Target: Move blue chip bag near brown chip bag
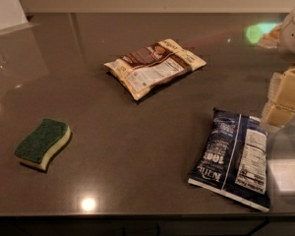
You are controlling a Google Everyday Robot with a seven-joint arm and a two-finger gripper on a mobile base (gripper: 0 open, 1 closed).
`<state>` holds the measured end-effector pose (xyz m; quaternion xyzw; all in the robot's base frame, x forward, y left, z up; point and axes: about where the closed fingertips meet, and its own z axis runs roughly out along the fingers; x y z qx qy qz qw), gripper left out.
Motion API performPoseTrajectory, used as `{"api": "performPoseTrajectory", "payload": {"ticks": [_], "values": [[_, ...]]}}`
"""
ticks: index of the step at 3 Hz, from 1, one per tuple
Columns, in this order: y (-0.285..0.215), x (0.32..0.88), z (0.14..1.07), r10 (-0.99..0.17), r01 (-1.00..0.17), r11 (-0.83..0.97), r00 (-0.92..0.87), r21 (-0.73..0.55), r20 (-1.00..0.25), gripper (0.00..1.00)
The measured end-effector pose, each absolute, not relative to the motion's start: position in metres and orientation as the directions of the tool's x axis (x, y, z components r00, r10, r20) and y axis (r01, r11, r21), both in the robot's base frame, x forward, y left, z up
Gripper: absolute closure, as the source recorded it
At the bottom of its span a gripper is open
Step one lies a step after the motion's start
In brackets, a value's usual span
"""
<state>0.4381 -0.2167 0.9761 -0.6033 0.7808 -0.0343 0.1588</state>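
The robot's gripper needs to next move to the blue chip bag's far end (249,127), by the top of its nutrition panel, and close there.
The blue chip bag (233,159) lies flat on the dark countertop (137,146) at the front right, its white lettering and nutrition panel facing up. The brown chip bag (155,67) lies flat farther back, near the middle, with cream ends and a white label panel. The two bags are well apart. My gripper (284,100) shows at the right edge as cream-coloured blocks, just above and to the right of the blue bag's far end, holding nothing that I can see.
A green-and-yellow sponge (43,143) lies at the front left. A white object (5,6) stands at the back left corner. The counter's front edge (137,214) runs along the bottom. A wall bounds the back.
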Motion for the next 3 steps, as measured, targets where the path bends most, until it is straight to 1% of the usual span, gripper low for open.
{"api": "performPoseTrajectory", "payload": {"ticks": [2, 3], "values": [[-0.217, 0.438, 0.976, -0.953, -0.931, 0.269, -0.221, -0.245, -0.207, 0.0], [-0.214, 0.437, 0.964, -0.969, -0.95, 0.21, -0.171, -0.23, -0.177, 0.0]]}}
